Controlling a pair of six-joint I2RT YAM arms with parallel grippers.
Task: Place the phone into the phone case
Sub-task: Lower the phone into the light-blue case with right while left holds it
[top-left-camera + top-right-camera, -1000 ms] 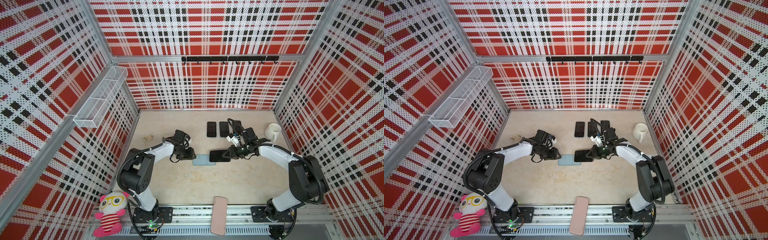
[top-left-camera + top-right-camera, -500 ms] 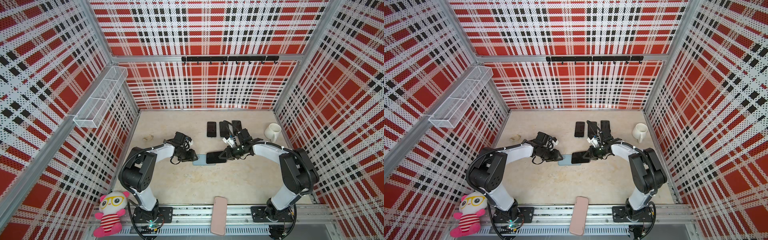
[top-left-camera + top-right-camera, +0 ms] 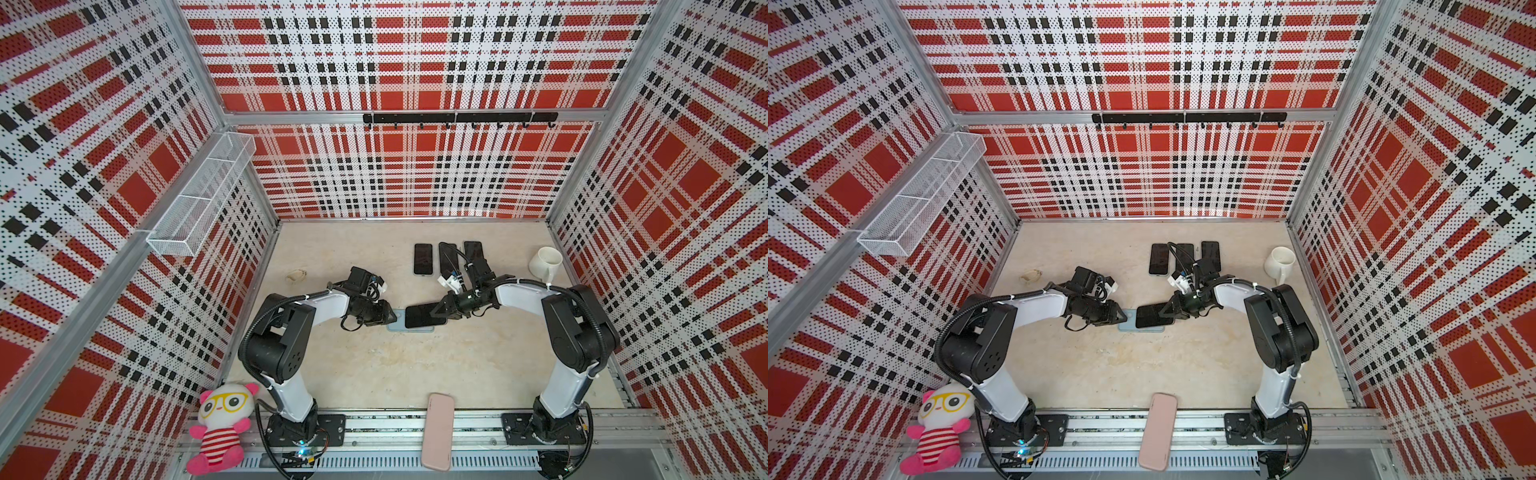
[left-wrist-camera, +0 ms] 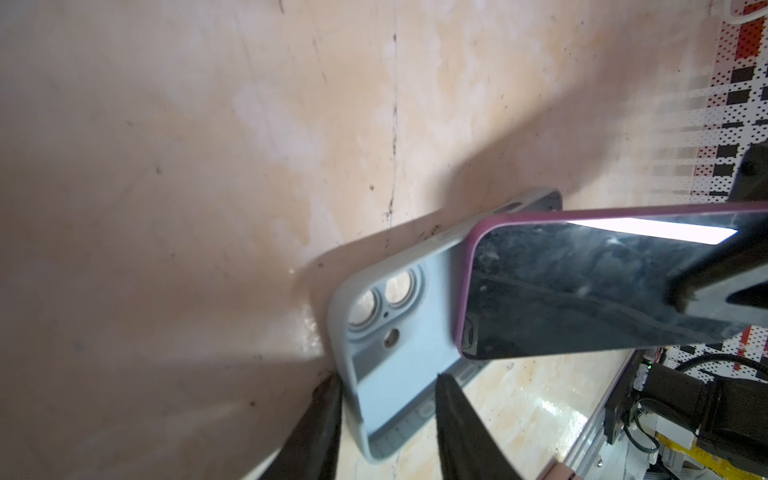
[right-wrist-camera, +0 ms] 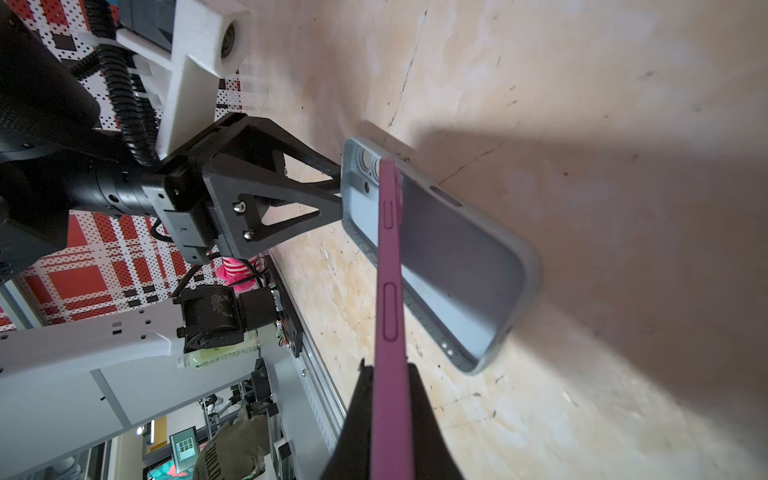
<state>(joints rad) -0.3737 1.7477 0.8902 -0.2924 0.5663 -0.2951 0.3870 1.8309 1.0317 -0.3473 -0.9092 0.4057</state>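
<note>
Next, I let go of the phone, which hangs tilted over the case now, with my right gripper inside the light blue phone case [image 3: 413, 319] [image 5: 434, 252], against the side of the phone case that my left gripper straddles.
A light blue phone case [image 3: 397, 324] [image 3: 1128, 323] lies open side up on the table. Over it, tilted, hangs the phone [image 3: 424, 316] [image 3: 1154, 316], with a black screen and a purple edge. My right gripper [image 3: 441, 311] [image 5: 388, 370] is shut on the phone's [image 5: 390, 270] right end. The phone's [image 4: 582, 291] free end hovers above the case's [image 4: 399, 374] floor, short of the camera holes. My left gripper [image 3: 392, 318] [image 4: 386, 380] stands open astride the case's [image 5: 457, 257] left end wall, one finger outside and one inside.
Three dark phones [image 3: 423, 258] [image 3: 448, 257] [image 3: 473, 251] lie at the back. A white mug [image 3: 546, 264] stands at the back right. A pink case [image 3: 438, 432] rests on the front rail, and a plush toy [image 3: 220, 424] sits at the front left. A wire basket [image 3: 203, 195] hangs on the left wall.
My right gripper has carried the phone leftward until it overlaps the case. The left gripper has moved up to the case's left end and its jaws have narrowed.
</note>
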